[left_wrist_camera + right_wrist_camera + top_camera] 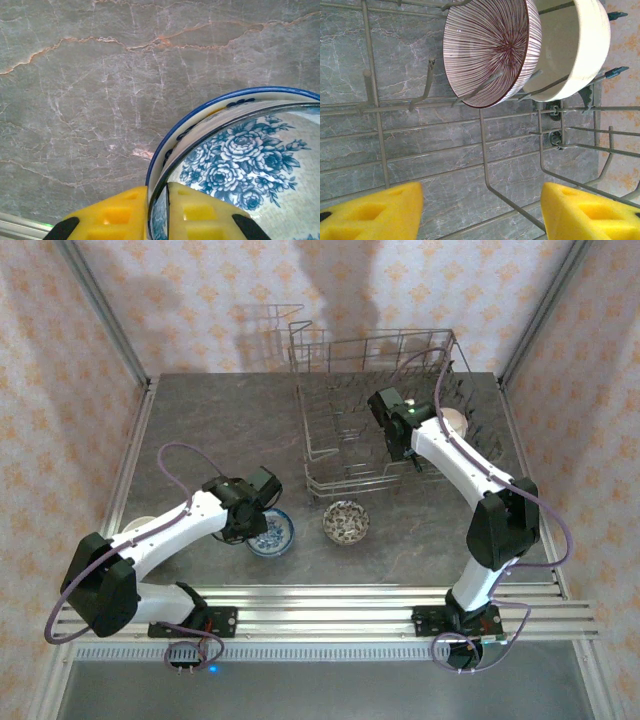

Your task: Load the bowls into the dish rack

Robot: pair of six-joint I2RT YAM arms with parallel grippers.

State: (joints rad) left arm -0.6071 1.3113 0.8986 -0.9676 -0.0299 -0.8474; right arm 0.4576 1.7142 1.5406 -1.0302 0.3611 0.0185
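Observation:
Both nested bowls' rims sit within my left fingers; next I open, then pinch only the inner rose-patterned bowl's rim (161, 186) before lifting.
On the table sits a blue-and-white bowl (275, 535) with a rose pattern inside (240, 160). My left gripper (157, 215) is shut on its near rim, one yellow finger (112, 215) outside and the other inside. From above, the left gripper (256, 520) is at that bowl's left edge. A brown speckled bowl (346, 521) lies to its right. The wire dish rack (330, 455) stands at the back right. My right gripper (480, 215) hangs open inside the rack (485, 145). A striped bowl (490, 47) and a cream bowl (575, 45) stand on edge between tines.
The rack's tall wire sides (440, 345) surround my right gripper (398, 440). A pale round thing (143, 524) peeks out beside the left arm. Metal frame posts and patterned walls enclose the marble table (220, 430). Aluminium rails (330, 605) run along the near edge.

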